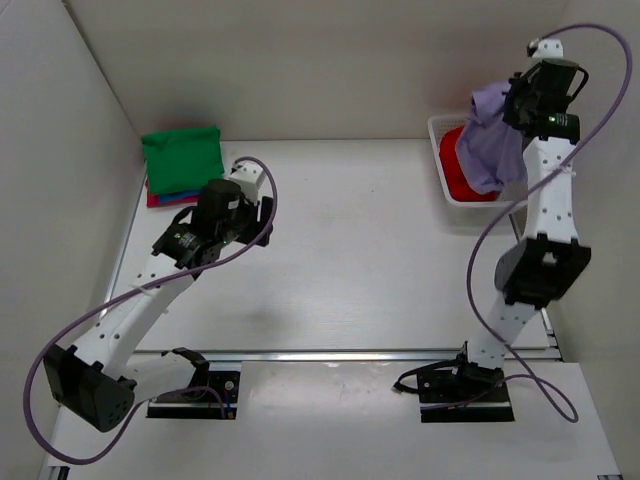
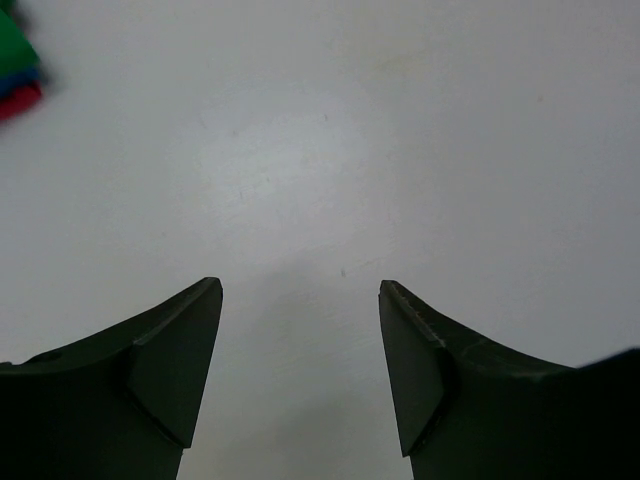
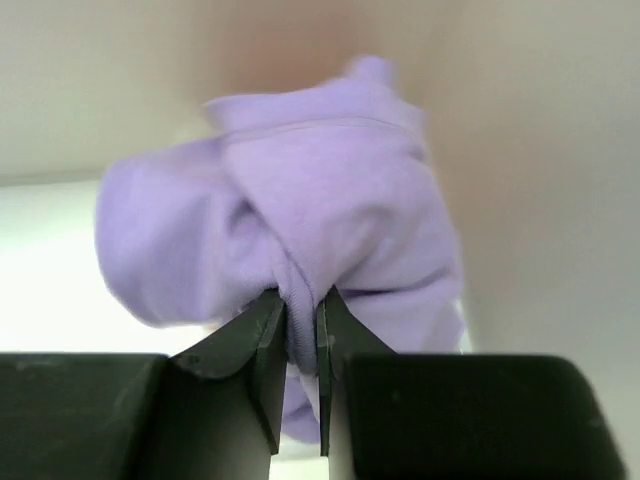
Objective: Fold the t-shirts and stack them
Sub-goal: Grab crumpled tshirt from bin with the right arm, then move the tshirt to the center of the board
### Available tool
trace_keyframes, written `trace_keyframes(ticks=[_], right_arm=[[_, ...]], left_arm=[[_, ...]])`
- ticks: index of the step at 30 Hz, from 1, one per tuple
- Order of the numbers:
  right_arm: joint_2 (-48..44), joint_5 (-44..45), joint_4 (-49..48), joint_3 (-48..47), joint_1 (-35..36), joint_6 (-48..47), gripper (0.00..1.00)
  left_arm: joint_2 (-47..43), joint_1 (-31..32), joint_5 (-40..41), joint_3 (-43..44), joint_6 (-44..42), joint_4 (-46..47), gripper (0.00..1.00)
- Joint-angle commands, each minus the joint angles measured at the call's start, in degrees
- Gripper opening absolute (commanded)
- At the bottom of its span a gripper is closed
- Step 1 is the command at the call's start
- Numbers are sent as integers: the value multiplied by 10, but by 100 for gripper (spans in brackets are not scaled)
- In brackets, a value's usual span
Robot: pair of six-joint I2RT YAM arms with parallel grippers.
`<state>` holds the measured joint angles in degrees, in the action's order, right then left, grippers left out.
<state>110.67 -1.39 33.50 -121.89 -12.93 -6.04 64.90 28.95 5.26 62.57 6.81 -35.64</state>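
Note:
Next, I release the lavender-purple t-shirt, now bunched in the air above the white basket, with my right gripper on the bare middle of the white table [image 1: 345, 256], between both arms.
My right gripper [image 1: 512, 112] is shut on the lavender-purple t-shirt [image 1: 492, 140] and holds it bunched in the air above the white basket [image 1: 441, 175]. In the right wrist view the lavender t-shirt [image 3: 300, 210] is pinched between the fingers, right gripper [image 3: 300, 305]. A red t-shirt [image 1: 458, 170] lies in the basket. A folded stack sits at the far left: green t-shirt [image 1: 182, 155] on top, blue and red-magenta edges [image 1: 160, 199] under it. My left gripper [image 1: 255, 178] is open and empty over bare table, also in the left wrist view [image 2: 300, 290], where the stack [image 2: 15, 65] shows at the top left corner.
White walls close in the table on the left, back and right. A metal rail [image 1: 340, 354] runs across the near edge in front of the arm bases.

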Motion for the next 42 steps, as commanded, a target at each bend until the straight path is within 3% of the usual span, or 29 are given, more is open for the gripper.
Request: trace_keyframes(ticks=[1, 4, 6, 9, 10, 15, 21, 24, 26, 28, 29, 32, 33, 35, 38, 41, 42], right_arm=[[-237, 2, -48, 43, 109, -11, 0], [-314, 96, -13, 34, 275, -48, 0], [-332, 64, 26, -3, 314, -19, 0], [-370, -79, 37, 33, 268, 60, 0], [-394, -109, 15, 87, 260, 85, 0], [-430, -172, -86, 291, 268, 141, 0], [-389, -114, -165, 475, 377, 155, 0], [-354, -77, -171, 496, 417, 162, 0], [-310, -4, -151, 493, 453, 162, 0], [-268, 14, -128, 481, 456, 165, 8], [-250, 37, -107, 461, 460, 176, 25], [-225, 73, -85, 450, 457, 180, 56], [-229, 86, -88, 458, 452, 184, 65], [-234, 96, -82, 467, 434, 203, 73], [-240, 100, -62, 480, 396, 219, 74], [-257, 62, -49, 495, 372, 206, 56], [-259, 58, -39, 502, 373, 204, 56]], left_arm=[[-47, 7, 26, 70, -17, -14, 76], [-71, -21, -16, 70, 0, -4, 77], [-85, -28, -12, 69, 7, -5, 77], [-108, -43, 2, 79, 23, -11, 76], [-121, -49, 12, 84, 28, -13, 76], [-138, -53, 34, 96, 36, -29, 76], [-146, -63, 7, 71, 54, -31, 77], [-144, -64, -19, 46, 65, -31, 80], [-140, -66, -50, 20, 76, -24, 83], [-138, -60, -81, -21, 90, -8, 84], [-134, -55, -99, -47, 92, -7, 84], [-109, -3, -108, -103, 99, 9, 86], [-96, 19, -106, -124, 98, 15, 86], [-72, 44, -105, -152, 101, 29, 86], [-45, 66, -135, -197, 120, 83, 86], [-26, 89, -147, -206, 138, 119, 85], [-16, 98, -137, -206, 141, 131, 84]])
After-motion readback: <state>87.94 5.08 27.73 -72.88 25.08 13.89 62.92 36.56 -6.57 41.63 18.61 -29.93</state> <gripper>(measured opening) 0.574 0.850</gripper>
